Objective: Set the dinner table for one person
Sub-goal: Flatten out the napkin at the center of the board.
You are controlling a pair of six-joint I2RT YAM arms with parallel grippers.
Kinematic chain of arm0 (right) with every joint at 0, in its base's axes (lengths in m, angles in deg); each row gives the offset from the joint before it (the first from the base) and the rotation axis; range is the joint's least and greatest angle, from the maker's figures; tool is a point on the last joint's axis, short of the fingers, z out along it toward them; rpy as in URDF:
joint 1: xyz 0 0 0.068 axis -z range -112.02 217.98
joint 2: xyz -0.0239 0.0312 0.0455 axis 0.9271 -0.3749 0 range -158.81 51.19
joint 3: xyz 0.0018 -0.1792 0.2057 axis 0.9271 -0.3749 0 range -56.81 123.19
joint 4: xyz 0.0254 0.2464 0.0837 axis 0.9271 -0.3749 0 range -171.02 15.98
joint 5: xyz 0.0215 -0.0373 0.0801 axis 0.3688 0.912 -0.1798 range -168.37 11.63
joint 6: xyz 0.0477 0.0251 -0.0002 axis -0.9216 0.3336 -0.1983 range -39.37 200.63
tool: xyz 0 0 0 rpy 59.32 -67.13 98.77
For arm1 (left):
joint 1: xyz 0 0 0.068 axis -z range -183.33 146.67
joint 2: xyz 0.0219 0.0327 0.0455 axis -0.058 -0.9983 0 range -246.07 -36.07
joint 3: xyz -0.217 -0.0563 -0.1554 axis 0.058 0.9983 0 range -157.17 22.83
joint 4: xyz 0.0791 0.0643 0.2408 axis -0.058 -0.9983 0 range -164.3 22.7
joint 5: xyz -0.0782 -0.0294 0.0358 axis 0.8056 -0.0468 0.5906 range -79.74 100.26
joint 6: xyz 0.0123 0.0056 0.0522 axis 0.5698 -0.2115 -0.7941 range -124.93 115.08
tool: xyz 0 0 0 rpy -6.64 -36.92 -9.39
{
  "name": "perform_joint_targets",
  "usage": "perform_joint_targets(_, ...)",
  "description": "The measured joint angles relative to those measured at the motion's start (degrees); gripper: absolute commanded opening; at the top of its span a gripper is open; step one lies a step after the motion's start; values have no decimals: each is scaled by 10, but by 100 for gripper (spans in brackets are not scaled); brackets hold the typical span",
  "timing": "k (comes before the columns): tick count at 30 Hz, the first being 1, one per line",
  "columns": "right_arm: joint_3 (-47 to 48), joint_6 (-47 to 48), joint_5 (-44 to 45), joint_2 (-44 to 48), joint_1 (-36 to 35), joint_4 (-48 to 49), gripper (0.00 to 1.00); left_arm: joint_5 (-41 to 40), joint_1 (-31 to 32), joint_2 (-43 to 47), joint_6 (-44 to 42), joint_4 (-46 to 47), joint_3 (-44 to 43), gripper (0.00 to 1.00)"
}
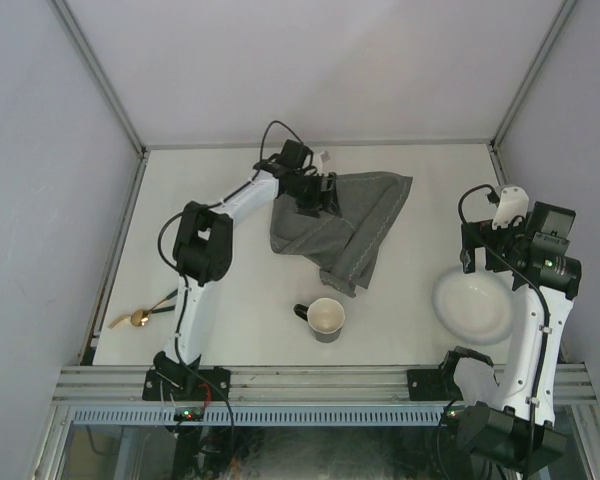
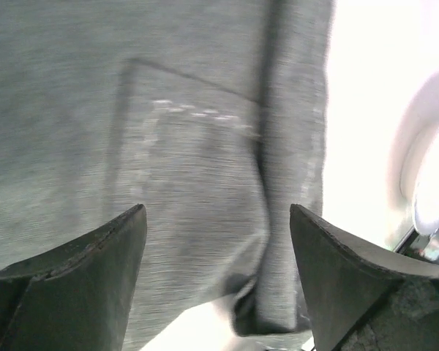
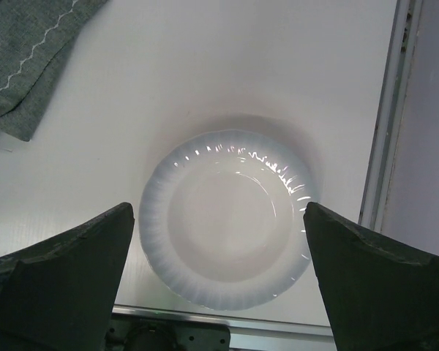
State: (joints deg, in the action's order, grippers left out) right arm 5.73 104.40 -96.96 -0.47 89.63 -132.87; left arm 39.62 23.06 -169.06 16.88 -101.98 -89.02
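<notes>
Next, my left gripper pinches the flap's corner [image 2: 143, 80] and pulls it toward the spoon's side, because the grey mat's stitched flap is folded in over the mat.
The dinner table [image 1: 215, 175] is an off-white top edged by aluminium rails. A grey stitched cloth mat [image 1: 350, 225] lies crumpled and folded at its far middle. My left gripper [image 1: 315, 197] is open over the mat's left edge; in the left wrist view its gripper [image 2: 218, 219] has its jaws apart with the mat [image 2: 197, 146] below them. A white fluted plate [image 1: 473, 305] sits at the near right. My right gripper [image 1: 485, 250] hovers open above the plate [image 3: 230, 223], holding nothing. A dark mug [image 1: 325, 318] stands upright at the near middle. A gold spoon [image 1: 140, 318] lies at the near left edge.
Aluminium rails [image 1: 115, 110] and pale walls enclose the table on the left, back and right. The near rail [image 1: 320, 380] carries both arm bases. A corner of the mat [image 3: 29, 58] shows in the right wrist view beside bare tabletop [image 3: 205, 66].
</notes>
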Motion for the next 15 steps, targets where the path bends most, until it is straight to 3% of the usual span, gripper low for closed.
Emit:
perform_joint_targets(8,0,-6,1,1,0,4,100,-53,124,30,-60,10,-51,74)
perform_joint_targets(12,0,-6,3,4,0,4,100,-129,131,-21,-79,-7,-133,73)
perform_joint_targets(15,-5,-6,6,10,0,5,100,-203,120,-41,-96,-25,-144,72)
